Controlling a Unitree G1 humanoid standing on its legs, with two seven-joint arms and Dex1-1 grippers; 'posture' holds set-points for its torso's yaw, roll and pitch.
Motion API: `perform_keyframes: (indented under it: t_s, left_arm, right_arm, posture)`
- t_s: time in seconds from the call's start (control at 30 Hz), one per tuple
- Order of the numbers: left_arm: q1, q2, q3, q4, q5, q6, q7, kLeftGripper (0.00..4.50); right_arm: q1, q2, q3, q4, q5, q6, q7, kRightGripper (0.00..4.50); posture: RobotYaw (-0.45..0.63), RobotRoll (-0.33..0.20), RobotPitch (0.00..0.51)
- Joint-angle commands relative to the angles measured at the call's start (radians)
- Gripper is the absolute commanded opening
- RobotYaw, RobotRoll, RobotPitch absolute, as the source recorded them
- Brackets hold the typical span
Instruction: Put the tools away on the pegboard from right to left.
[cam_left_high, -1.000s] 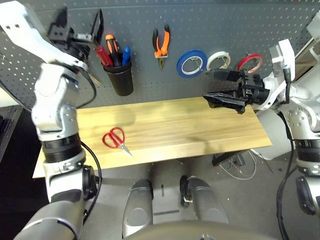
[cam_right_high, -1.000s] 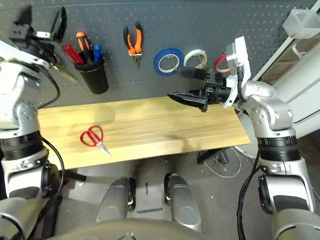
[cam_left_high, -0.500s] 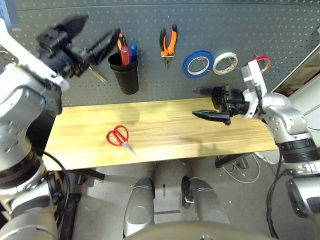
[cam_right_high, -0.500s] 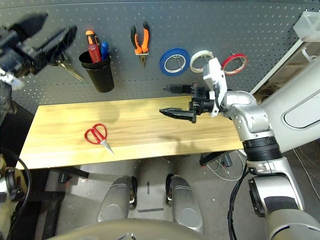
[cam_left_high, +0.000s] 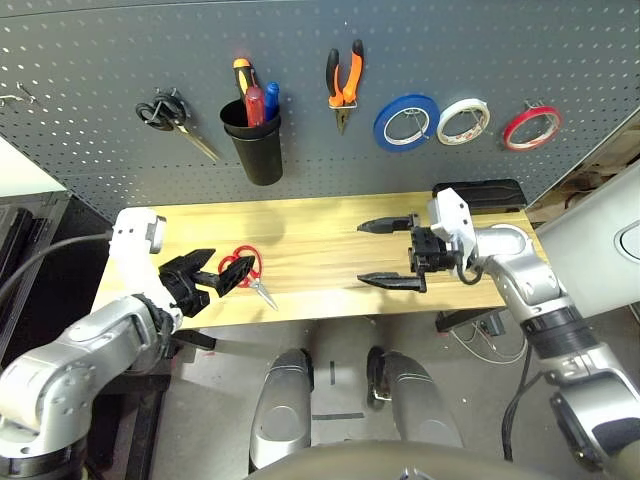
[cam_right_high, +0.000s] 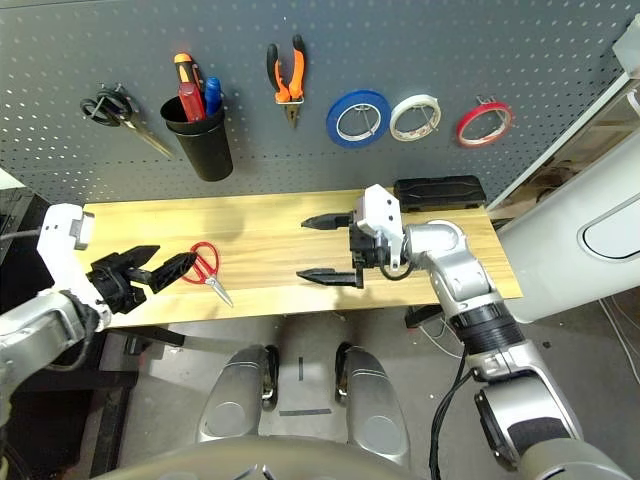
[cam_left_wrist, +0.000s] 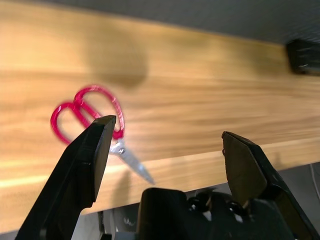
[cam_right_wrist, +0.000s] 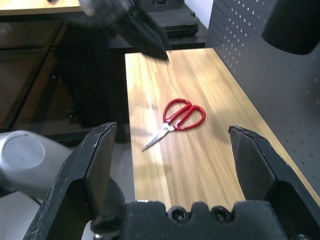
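Note:
The outer side of the near handle loop (cam_left_high: 220, 265) (cam_left_wrist: 53, 127) of the red-handled scissors will be gripped by my left gripper, with one finger inside that loop.
The red-handled scissors (cam_left_high: 243, 271) lie flat on the wooden table (cam_left_high: 320, 255), near its left front. My left gripper (cam_left_high: 230, 262) hangs open just left of them, its fingers pointing at the handles without touching. Over the table's right middle my right gripper (cam_left_high: 360, 255) stands open and empty, facing the scissors (cam_right_wrist: 182, 114) from well away. On the pegboard (cam_left_high: 100, 60) hang the red tape ring (cam_left_high: 530, 127) and the orange-and-black pliers (cam_left_high: 343, 85). The red-handled screwdriver (cam_left_high: 255, 100) stands in the black cup (cam_left_high: 252, 150).
Black-handled scissors (cam_left_high: 165, 110) hang at the pegboard's left. Blue tape (cam_left_high: 405, 122) and white tape (cam_left_high: 462, 120) hang between the pliers and the red ring. A black box (cam_left_high: 478, 195) lies at the table's back right.
My left arm has come down from the pegboard to the table beside the red scissors. My right gripper has moved left and lower over the table. The camera has also shifted.

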Motion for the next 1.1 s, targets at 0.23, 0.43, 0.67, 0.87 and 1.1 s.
perform_keyframes:
  t_s: [0.23,0.43,0.67,0.87,1.1]
  left_arm:
    - [-0.044,-0.084,-0.029,0.224,0.228,-0.063,0.071,4.47]
    - [-0.057,-0.136,-0.028,0.321,0.326,-0.112,0.100,4.47]
    - [-0.098,-0.209,-0.004,0.419,0.400,-0.210,0.125,4.47]
    - [-0.129,-0.229,0.004,0.467,0.443,-0.240,0.126,4.47]
    - [-0.154,-0.240,0.021,0.492,0.475,-0.255,0.134,4.47]
  right_arm:
    - [0.076,0.017,0.069,-0.109,-0.083,-0.006,-0.117,4.50]
    - [0.112,0.010,0.098,-0.157,-0.082,0.011,-0.131,4.50]
    - [0.126,-0.008,0.097,-0.217,-0.056,0.066,-0.132,4.50]
    - [0.132,-0.022,0.092,-0.257,-0.039,0.100,-0.139,4.50]
    - [0.151,-0.021,0.096,-0.319,-0.019,0.142,-0.162,4.50]
  posture:
    - [0.05,0.000,0.299]
    - [0.05,0.000,0.324]
    - [0.03,0.000,0.341]
    - [0.02,0.000,0.356]
    - [0.01,0.000,0.384]
